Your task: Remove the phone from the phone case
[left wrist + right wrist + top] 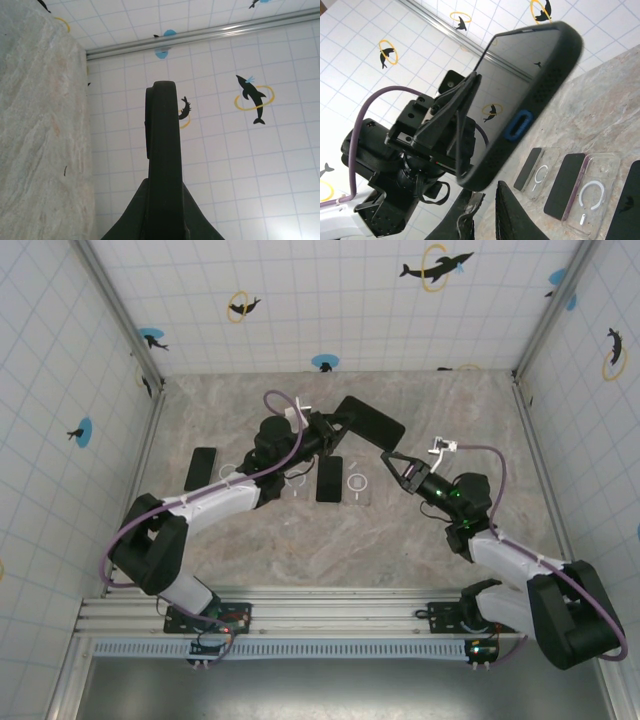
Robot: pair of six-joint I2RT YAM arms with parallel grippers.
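The fingers of my right gripper touch only the edge of the phone case's lower corner, so I will open them, grip that corner (481,177) deeper and peel the phone case back.
The phone (372,420) in its black phone case (540,102) hangs in the air above the back of the table. My left gripper (328,430) is shut on one end of it. In the left wrist view the case (162,145) stands edge-on between the left gripper's (164,212) fingers. The phone screen (515,75) faces the right wrist camera, with the phone's blue edge showing through an opening in the case's end. My right gripper (489,192) has its tips next to the case's lower corner, and in the top view it (388,454) touches the case's right corner.
On the marble table (400,530) lie a black phone (200,468), another phone (329,478) beside a clear case (358,483), and a further clear case (232,475). Tiled walls stand on three sides. The right wrist view shows a phone (565,185) beside a clear case (594,195).
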